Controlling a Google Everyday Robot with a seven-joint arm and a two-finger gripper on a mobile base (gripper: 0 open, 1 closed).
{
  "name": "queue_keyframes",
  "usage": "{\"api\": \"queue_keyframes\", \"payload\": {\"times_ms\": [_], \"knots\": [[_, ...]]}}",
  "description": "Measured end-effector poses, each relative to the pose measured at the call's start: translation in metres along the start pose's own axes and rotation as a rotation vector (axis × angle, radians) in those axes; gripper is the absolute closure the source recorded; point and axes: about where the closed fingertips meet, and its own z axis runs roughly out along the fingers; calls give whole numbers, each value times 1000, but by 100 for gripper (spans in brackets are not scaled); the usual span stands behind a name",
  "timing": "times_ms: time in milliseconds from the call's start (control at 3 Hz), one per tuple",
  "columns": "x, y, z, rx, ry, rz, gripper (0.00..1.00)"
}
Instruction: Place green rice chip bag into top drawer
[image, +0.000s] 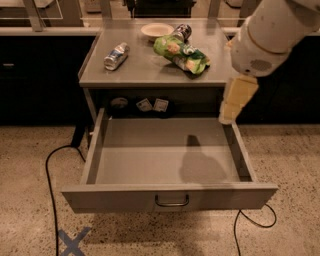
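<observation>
Next, the robot's gripper should move to the middle (180, 51) of the green rice chip bag on the grey cabinet top and close there.
The green rice chip bag (181, 52) lies on the grey cabinet top (150, 70), right of centre, touching a dark can (182, 32) behind it. The top drawer (100, 197) is pulled fully open below and holds nothing; its loop handle (171, 201) is at the front centre. My gripper (237, 100) hangs cream-coloured from the white arm (272, 35) at the drawer's right rear corner, below and to the right of the bag, not touching it. It casts a shadow on the drawer floor.
A silver can (116, 55) lies on its side at the top's left. A white bowl (156, 31) sits at the back. Small items (152, 105) sit in the recess behind the drawer. Black cables (52, 170) run on the floor at both sides. A blue tape cross (74, 241) marks the floor.
</observation>
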Motion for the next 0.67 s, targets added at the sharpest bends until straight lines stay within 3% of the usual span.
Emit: {"api": "queue_keyframes", "payload": {"times_ms": [333, 667], "knots": [[-41, -60, 36, 68, -38, 3, 0], [-70, -113, 64, 101, -77, 57, 0]]}}
